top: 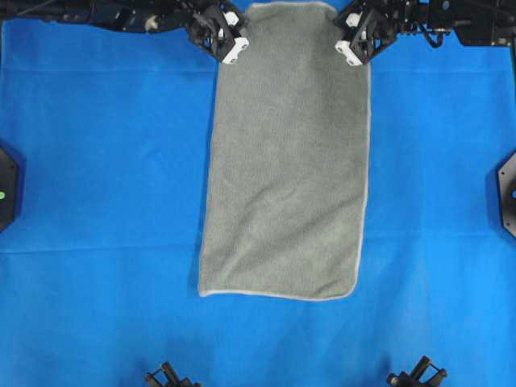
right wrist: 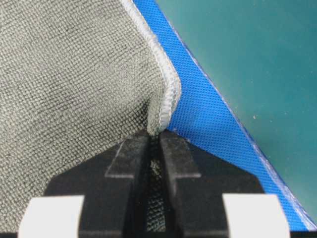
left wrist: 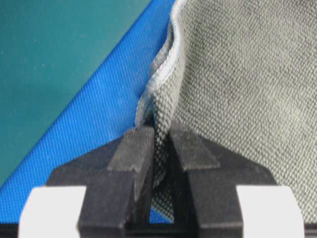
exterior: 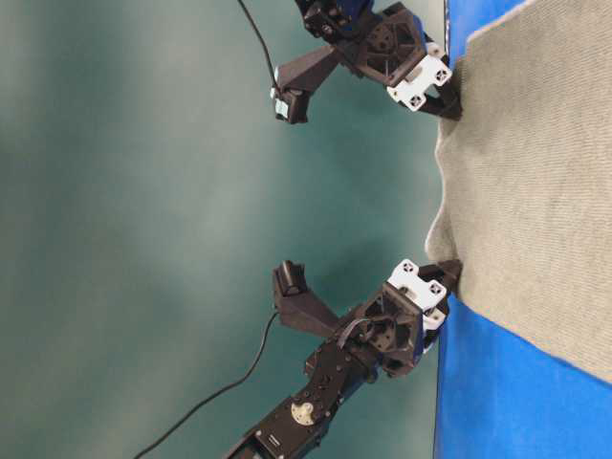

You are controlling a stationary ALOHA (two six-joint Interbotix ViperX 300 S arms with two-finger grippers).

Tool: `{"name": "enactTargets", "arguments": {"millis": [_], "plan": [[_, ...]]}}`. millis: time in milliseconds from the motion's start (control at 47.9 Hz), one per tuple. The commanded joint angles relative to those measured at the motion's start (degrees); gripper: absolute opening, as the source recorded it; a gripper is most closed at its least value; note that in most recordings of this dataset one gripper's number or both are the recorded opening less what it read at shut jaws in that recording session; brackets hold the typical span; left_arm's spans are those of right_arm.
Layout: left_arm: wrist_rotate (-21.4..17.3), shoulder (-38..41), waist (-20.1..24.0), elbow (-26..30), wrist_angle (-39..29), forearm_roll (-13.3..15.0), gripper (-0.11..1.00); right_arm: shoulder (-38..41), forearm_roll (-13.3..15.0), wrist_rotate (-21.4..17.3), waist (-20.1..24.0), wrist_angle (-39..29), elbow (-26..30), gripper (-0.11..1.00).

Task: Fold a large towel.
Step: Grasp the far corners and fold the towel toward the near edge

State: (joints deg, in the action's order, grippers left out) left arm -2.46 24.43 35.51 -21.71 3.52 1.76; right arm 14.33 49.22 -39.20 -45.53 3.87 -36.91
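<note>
Next, my left gripper releases the towel's far corner just short of the towel's near corner (top: 216, 260) on the same side.
The towel (top: 286, 169) is a long grey-green terry rectangle with a pale hem. It lies flat on the blue sheet and runs from the far edge toward the near side. My left gripper (top: 238, 39) pinches its far left edge, and my right gripper (top: 343, 36) pinches its far right edge. In the left wrist view the left gripper (left wrist: 161, 136) is shut on a raised fold of the towel (left wrist: 247, 74). In the right wrist view the right gripper (right wrist: 154, 136) is shut on the hemmed corner of the towel (right wrist: 64, 74). The table-level view shows the towel (exterior: 535, 191) lying flat between both grippers.
A bright blue sheet (top: 97, 161) covers the table under the towel. Dark brackets sit at the left edge (top: 6, 185) and the right edge (top: 508, 193). Two small black stands (top: 171, 377) (top: 417, 375) stand at the near edge. Teal ground lies beyond the sheet's far border.
</note>
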Motion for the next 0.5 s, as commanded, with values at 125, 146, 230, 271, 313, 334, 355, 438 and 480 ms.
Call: {"name": "enactTargets", "arguments": {"millis": [125, 146, 230, 271, 313, 334, 355, 438, 480], "plan": [[-0.26, -5.71, 0.88, 0.53, -0.18, -0.09, 0.05, -5.36, 0.09, -0.26, -0.7, -3.6, -0.26, 0.06], [-0.35, -6.59, 0.88, 0.44, -0.26, -0.09, 0.05, -6.15, 0.09, -0.26, -0.7, -4.31, -0.26, 0.06], [-0.35, -9.93, 0.97, 0.0, -0.26, -0.18, 0.05, -9.93, 0.09, -0.18, -0.62, -6.59, -0.35, 0.06], [-0.35, -11.69, 0.97, -0.26, -0.26, -0.18, 0.05, -11.78, 0.09, -0.09, -0.53, -7.29, -0.53, 0.06], [-0.35, -12.92, 0.97, -0.62, -0.26, -0.18, 0.05, -13.71, 0.09, -0.09, -0.35, -7.91, -0.88, 0.06], [-0.35, -13.36, 0.79, -0.88, -0.26, -0.18, 0.05, -14.41, 0.09, -0.09, -0.26, -8.09, -0.97, 0.06], [-0.35, -13.8, 0.7, -1.14, -0.18, -0.09, 0.05, -14.94, 0.09, -0.18, -0.18, -8.09, -1.14, 0.06], [-0.35, -15.47, 0.26, -2.72, -0.09, -0.18, 0.05, -17.05, 0.09, -0.18, 0.97, -8.35, -1.93, 0.06], [-0.35, -16.52, -0.18, -3.6, -0.09, -0.18, 0.05, -18.46, 0.0, -0.18, 2.29, -8.7, -2.55, 0.06]]}}
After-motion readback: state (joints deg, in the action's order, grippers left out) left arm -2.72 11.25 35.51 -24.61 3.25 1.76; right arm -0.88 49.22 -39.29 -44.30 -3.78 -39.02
